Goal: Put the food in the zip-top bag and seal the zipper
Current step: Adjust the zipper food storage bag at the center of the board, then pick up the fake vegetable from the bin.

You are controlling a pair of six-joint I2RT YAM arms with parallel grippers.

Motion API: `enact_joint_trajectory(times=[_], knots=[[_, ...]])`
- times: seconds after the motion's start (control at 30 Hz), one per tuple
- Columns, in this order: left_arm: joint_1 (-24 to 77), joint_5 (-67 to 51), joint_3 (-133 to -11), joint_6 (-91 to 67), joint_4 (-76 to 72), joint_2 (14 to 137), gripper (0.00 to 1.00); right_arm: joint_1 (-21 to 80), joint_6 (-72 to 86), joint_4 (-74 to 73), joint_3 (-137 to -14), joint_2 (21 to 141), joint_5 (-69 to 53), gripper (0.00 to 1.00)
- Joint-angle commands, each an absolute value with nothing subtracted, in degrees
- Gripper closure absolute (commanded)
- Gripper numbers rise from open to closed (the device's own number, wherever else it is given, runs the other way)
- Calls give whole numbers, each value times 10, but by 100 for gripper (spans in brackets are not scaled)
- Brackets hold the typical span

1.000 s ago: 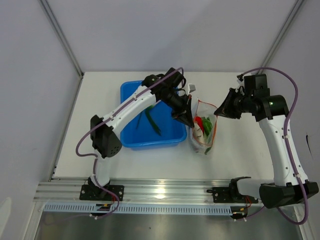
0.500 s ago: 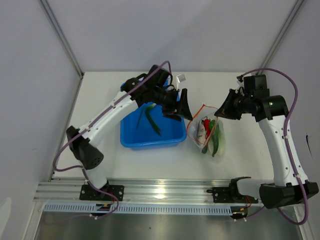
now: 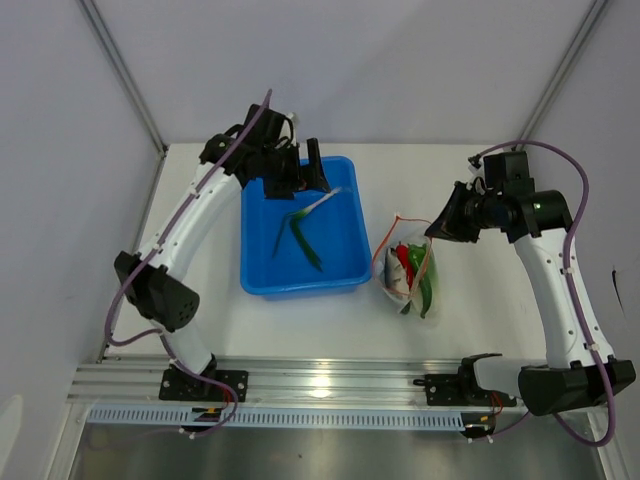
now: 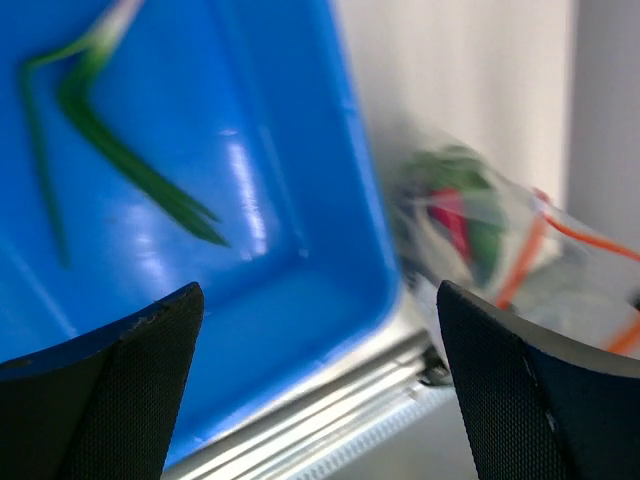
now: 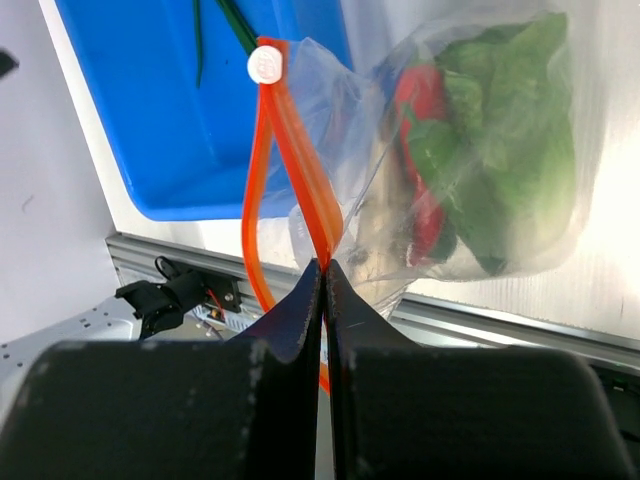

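I will next lower my left gripper into the blue bin and close it on the green onion's leaves (image 3: 300, 238) (image 4: 124, 157), just past their bend.
The zip-top bag (image 3: 410, 275) hangs right of the bin, with a red chili (image 5: 412, 95) and green leafy food (image 5: 500, 120) inside it. My right gripper (image 3: 437, 225) is shut on one end of the orange zipper (image 5: 300, 150), whose mouth gapes in a loop. A white slider tab (image 5: 266, 64) sits at the strip's far end. My left gripper (image 3: 318, 172) hovers open and empty over the far side of the blue bin (image 3: 258, 270). Long green spring onion leaves (image 3: 300, 238) lie on the bin floor, also visible as leaves (image 4: 130, 170) in the left wrist view.
The aluminium rail (image 3: 320, 380) runs along the table's near edge, close below the bin and bag. White walls enclose the table at the back and sides. The bag (image 4: 470, 210) shows blurred past the bin's rim in the left wrist view.
My left gripper opened, left the bag's mouth and swung back left over the bin. The bag sagged lower, held only by the right gripper, which stayed put.
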State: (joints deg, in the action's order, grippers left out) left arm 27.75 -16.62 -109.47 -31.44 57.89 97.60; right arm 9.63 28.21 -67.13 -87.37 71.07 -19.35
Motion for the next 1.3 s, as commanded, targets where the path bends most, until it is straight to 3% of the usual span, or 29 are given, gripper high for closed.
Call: enact_joint_trajectory(times=[0.0, 0.47, 1.27], knots=[[269, -49, -1142, -239, 629, 1027, 1, 95, 274, -670, -875, 717, -215, 100], [237, 43, -1264, -163, 644, 1238, 1, 94, 235, -729, -875, 733, -208, 100], [216, -11, -1246, -243, 699, 1356, 1, 95, 243, -711, -864, 761, -213, 100]])
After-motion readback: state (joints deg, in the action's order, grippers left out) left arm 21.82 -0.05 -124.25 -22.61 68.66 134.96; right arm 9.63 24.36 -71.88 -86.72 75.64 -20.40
